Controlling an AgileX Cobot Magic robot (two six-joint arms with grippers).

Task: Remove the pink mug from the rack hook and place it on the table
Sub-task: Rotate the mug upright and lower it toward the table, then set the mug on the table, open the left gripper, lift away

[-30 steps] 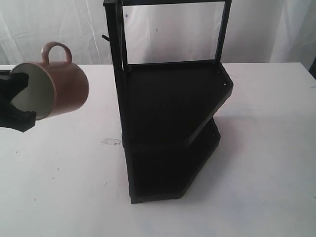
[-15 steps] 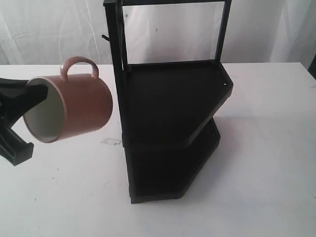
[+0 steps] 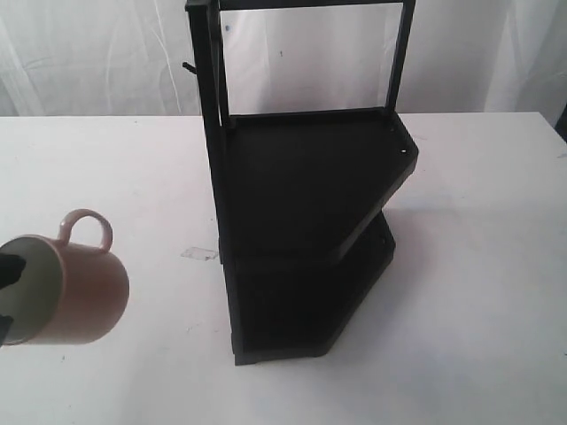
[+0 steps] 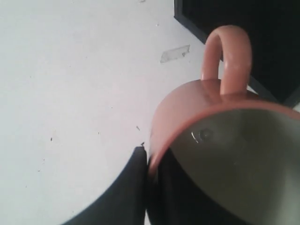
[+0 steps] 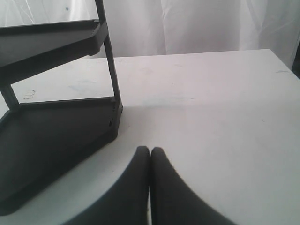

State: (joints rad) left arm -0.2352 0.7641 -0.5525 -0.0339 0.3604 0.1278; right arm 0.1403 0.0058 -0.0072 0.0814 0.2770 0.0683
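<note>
I need to set the pink mug down with my left gripper on the open white table (image 3: 104, 382) beside the black rack's base, nearer than the clear tape.
The pink mug (image 3: 75, 292) hangs tilted on its side above the table (image 3: 133, 177) at the left edge of the exterior view, handle up, cream inside facing left. My left gripper (image 3: 7, 297) is shut on its rim, one finger outside and one inside. The left wrist view shows the mug (image 4: 187, 108) close up, with the gripper (image 4: 152, 161) pinching its wall. The rack hook (image 3: 188, 66) juts bare from the black rack's (image 3: 301, 212) left post. In its wrist view my right gripper (image 5: 150, 152) is shut and holds nothing, low over the table (image 5: 225, 117); it is out of the exterior view.
A small piece of clear tape (image 3: 199, 253) lies on the table just left of the rack's base, also seen as tape (image 4: 175, 53) in the left wrist view. White curtains hang behind the table. The rack's (image 5: 51, 136) lower shelf sits close beside the right gripper.
The mug, held by my left gripper, swung right toward the rack, then dropped down and back left, ending lower but still clear of the tabletop. The right gripper is not seen earlier.
</note>
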